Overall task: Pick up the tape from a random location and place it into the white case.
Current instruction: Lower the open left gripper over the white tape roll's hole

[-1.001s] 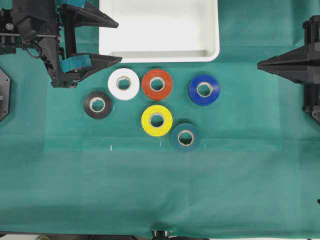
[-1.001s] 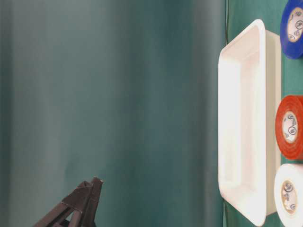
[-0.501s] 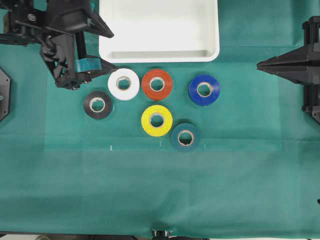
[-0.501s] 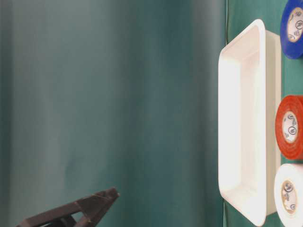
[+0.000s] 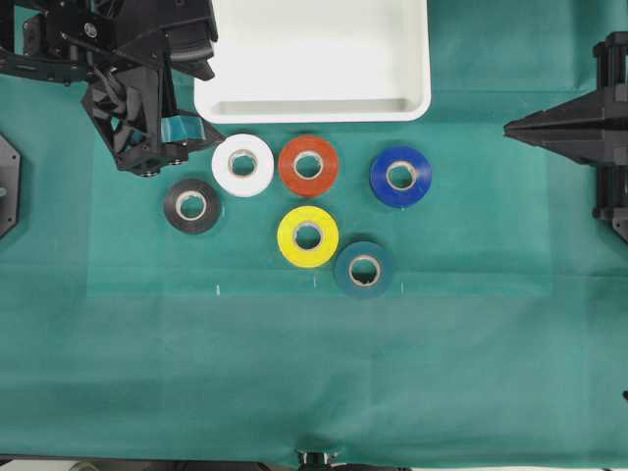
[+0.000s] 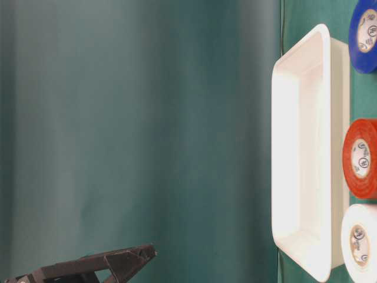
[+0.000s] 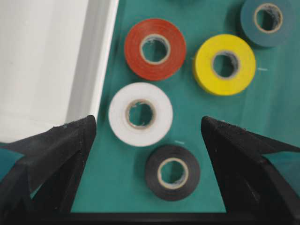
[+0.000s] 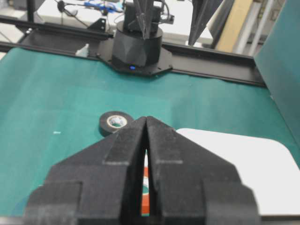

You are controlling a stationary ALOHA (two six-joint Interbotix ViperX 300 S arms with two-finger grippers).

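My left gripper needs to close on the white tape's side (image 5: 244,186) (image 7: 162,120) that is farthest from the white case, with one finger inside the hole of the tape.
The white tape (image 5: 242,165) lies flat on the green cloth just below the near left corner of the white case (image 5: 312,110). My left gripper (image 5: 209,91) hangs open above the case's left edge, up and left of the tape. In the left wrist view the tape (image 7: 140,114) sits between the two wide-apart fingers of the left gripper (image 7: 147,123), well below them, with the case (image 7: 47,56) at the left. At the table's right edge my right gripper (image 5: 510,126) is shut and empty, far from the tape. The tape (image 6: 359,242) also shows beside the case (image 6: 300,147) in the table-level view.
A black roll (image 5: 191,205) lies lower left of the tape and an orange-red roll (image 5: 308,165) right beside it. Yellow (image 5: 307,235), dark teal (image 5: 364,269) and blue (image 5: 400,177) rolls lie further right. The case holds nothing.
My left gripper has tipped downward and shifted a little toward the case's left edge, still open. The tape, the other rolls and the right arm have not moved.
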